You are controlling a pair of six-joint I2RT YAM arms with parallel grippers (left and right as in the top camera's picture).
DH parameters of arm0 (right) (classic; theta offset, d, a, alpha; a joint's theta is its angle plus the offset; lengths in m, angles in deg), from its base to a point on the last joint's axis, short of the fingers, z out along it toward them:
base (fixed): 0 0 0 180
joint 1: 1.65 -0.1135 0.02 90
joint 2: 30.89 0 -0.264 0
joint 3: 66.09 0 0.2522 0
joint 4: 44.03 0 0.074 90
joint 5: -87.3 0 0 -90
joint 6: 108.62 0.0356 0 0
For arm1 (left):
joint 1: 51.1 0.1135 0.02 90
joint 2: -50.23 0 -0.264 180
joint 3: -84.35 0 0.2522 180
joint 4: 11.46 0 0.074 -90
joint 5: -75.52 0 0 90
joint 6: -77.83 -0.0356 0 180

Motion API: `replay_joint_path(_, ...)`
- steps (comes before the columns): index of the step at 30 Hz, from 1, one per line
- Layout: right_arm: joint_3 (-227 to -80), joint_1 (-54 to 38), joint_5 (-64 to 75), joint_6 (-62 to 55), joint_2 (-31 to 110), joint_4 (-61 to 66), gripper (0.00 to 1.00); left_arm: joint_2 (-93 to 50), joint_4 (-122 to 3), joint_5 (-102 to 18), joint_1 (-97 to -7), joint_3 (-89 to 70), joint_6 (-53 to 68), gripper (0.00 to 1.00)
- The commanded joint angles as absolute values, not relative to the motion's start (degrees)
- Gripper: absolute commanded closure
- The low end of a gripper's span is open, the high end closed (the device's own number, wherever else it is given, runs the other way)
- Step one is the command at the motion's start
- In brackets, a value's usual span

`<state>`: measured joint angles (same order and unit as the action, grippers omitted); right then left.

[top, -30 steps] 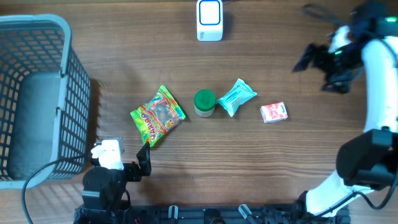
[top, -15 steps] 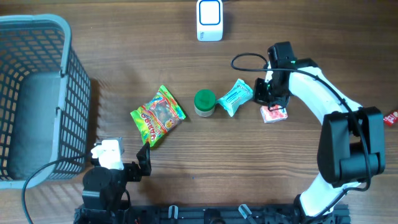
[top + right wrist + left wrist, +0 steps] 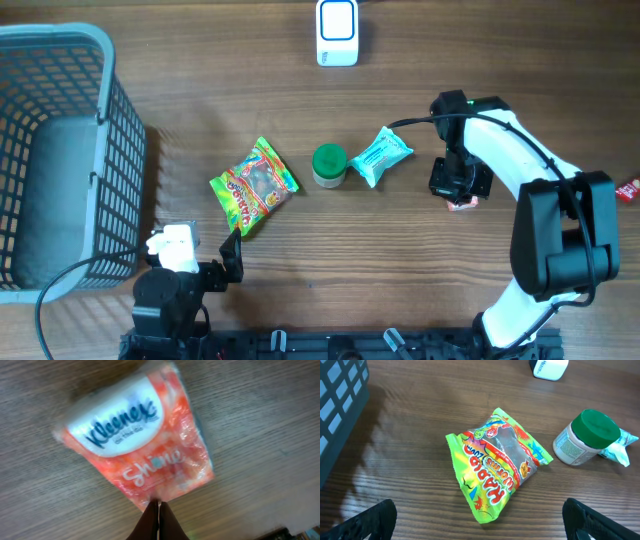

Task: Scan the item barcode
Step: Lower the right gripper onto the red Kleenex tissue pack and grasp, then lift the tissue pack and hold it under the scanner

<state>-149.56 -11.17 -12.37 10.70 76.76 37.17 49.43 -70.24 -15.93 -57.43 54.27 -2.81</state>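
The right gripper's shut fingers meet only the Kleenex pack's near edge, so it should open and grip the pack's body (image 3: 152, 457) before lifting it to the scanner.
A red and white Kleenex tissue pack (image 3: 137, 445) fills the right wrist view, and only a red corner of it (image 3: 462, 204) shows under the arm from overhead. My right gripper (image 3: 158, 510) is shut, its tips pinched together on the pack's near edge. From overhead that gripper (image 3: 458, 182) sits right of the teal packet. The white barcode scanner (image 3: 337, 32) stands at the table's far edge, also seen in the left wrist view (image 3: 548, 367). My left gripper (image 3: 480, 527) rests open at the front left, short of the gummy worms bag (image 3: 495, 462).
A green-lidded jar (image 3: 329, 165) and a teal packet (image 3: 381, 156) lie mid-table beside the gummy worms bag (image 3: 255, 186). A grey plastic basket (image 3: 60, 150) takes up the left side. A small red object (image 3: 628, 188) lies at the right edge.
My right arm swung in from the far right onto the tissue pack and shut. The pack has shifted right and toward the front with it. The left arm has not moved.
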Motion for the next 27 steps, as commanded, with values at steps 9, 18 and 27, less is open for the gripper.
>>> replay_joint_path(9,-153.3,-4.4,3.8,-9.1,71.9,29.1,0.25,49.9,-70.1,-16.4,-57.7,54.5,-2.5,0.00)
replay_joint_path(18,-151.0,4.8,12.2,-17.1,72.1,26.7,0.27,49.9,-70.1,-16.4,-57.7,54.5,-2.5,0.00)
replay_joint_path(27,-147.4,4.8,8.9,-18.5,78.4,21.6,0.29,49.9,-70.1,-16.4,-57.7,54.5,-2.5,0.00)
